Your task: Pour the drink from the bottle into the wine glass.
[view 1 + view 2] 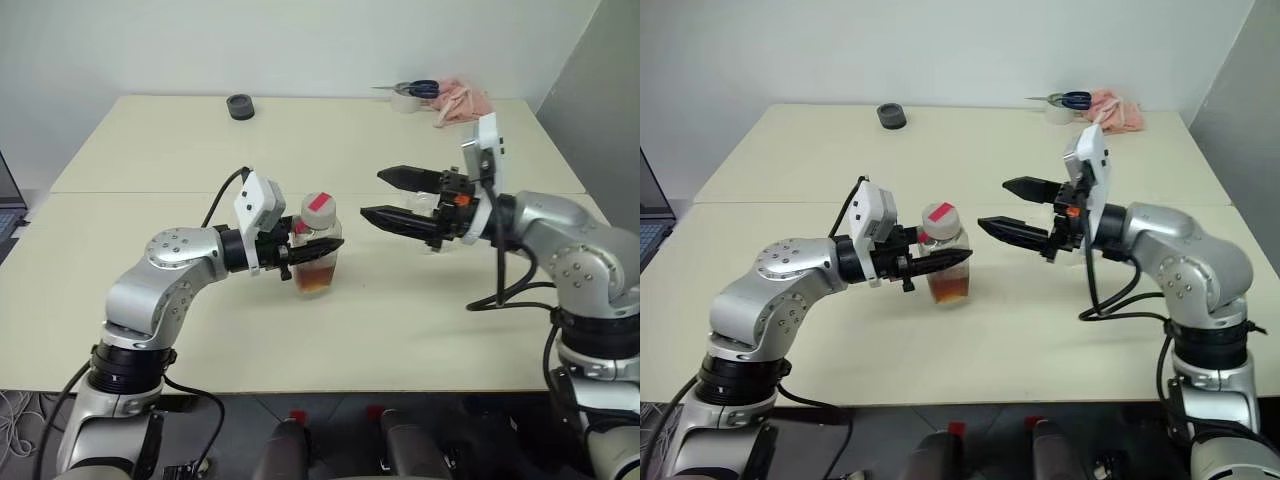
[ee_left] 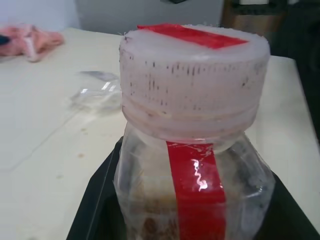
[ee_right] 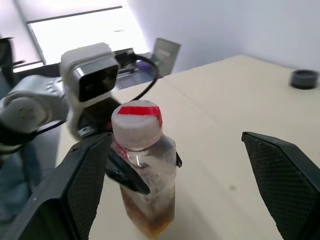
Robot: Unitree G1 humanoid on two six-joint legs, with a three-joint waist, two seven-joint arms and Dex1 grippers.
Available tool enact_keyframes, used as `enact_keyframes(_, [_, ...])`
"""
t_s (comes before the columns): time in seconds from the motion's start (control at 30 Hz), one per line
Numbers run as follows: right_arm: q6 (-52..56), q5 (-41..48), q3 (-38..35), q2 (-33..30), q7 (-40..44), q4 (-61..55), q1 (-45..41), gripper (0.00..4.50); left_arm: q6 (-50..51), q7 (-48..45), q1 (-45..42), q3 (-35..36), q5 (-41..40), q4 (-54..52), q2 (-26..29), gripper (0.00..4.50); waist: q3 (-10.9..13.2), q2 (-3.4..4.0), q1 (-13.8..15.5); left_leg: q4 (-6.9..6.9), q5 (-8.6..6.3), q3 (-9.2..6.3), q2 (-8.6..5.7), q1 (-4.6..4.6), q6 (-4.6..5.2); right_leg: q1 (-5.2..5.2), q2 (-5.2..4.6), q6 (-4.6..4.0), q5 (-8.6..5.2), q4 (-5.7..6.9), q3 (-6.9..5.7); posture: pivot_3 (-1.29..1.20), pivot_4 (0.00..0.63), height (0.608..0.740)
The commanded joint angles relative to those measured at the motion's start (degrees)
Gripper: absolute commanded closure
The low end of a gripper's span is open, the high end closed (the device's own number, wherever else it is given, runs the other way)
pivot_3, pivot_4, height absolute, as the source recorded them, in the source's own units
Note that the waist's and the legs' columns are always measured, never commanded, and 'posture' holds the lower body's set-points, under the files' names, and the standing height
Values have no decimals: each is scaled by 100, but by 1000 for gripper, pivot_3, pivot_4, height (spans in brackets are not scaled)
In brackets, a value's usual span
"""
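The cap is closing the bottle in my left gripper, so next I grip the cap's sides (image 1: 320, 216) with my right gripper and twist it loose before I pour.
The bottle (image 1: 320, 250) hangs just above the table's middle, upright, with its red-and-white cap (image 1: 318, 209) on. The amber drink (image 1: 318, 279) fills its lower part. My left gripper (image 1: 303, 251) comes in level from the left and is shut on the bottle's body below the cap; its black fingers (image 2: 95, 200) flank the bottle in the left wrist view. My right gripper (image 1: 371, 194) is held level a short way right of the cap, open wide, touching nothing. The wine glass (image 1: 432, 243) is behind the right gripper, mostly hidden by it; a clear glass shape (image 2: 97, 94) lies beyond the bottle.
At the table's far edge lie a black tape roll (image 1: 239, 106), a white tape roll with blue-handled scissors (image 1: 410, 94) and a pink cloth (image 1: 460, 100). A laptop (image 1: 648, 235) sits off the left side. A grey wall (image 1: 600, 90) closes the right.
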Motion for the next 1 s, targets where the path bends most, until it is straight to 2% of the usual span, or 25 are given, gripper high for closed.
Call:
enact_keyframes(0.03, [26,21,133,549,-881,-629,72,15,-197,473,-173,37,110,-55,-380,2677,0,0,1,1,0,0,0,0,0,0,0,1,0,1,0,0,150,740])
enact_keyframes(0.27, [-257,-326,452,1169,-1511,-566,148,15,-190,632,-228,-45,204,-85,-643,2677,0,0,9,1,1,1,-2,1,-1,0,1,1,1,2,1,0,150,740])
enact_keyframes(0.63, [-550,-496,585,1288,-1440,-271,9,15,-199,587,-291,-39,191,-21,-647,2677,0,0,12,0,1,2,-1,2,0,0,2,1,1,1,0,0,150,740])
enact_keyframes(0.73, [-588,-467,547,1319,-1447,-225,-36,867,-193,584,-246,-37,191,-45,-628,2677,0,0,11,0,1,3,-1,2,0,0,2,1,1,1,1,0,150,740])
enact_keyframes(1.0, [-659,-478,608,1245,-1312,-151,-12,3796,-175,612,-218,-34,209,-68,-622,2677,0,0,12,0,1,3,-1,2,0,0,2,1,1,0,1,0,150,740])
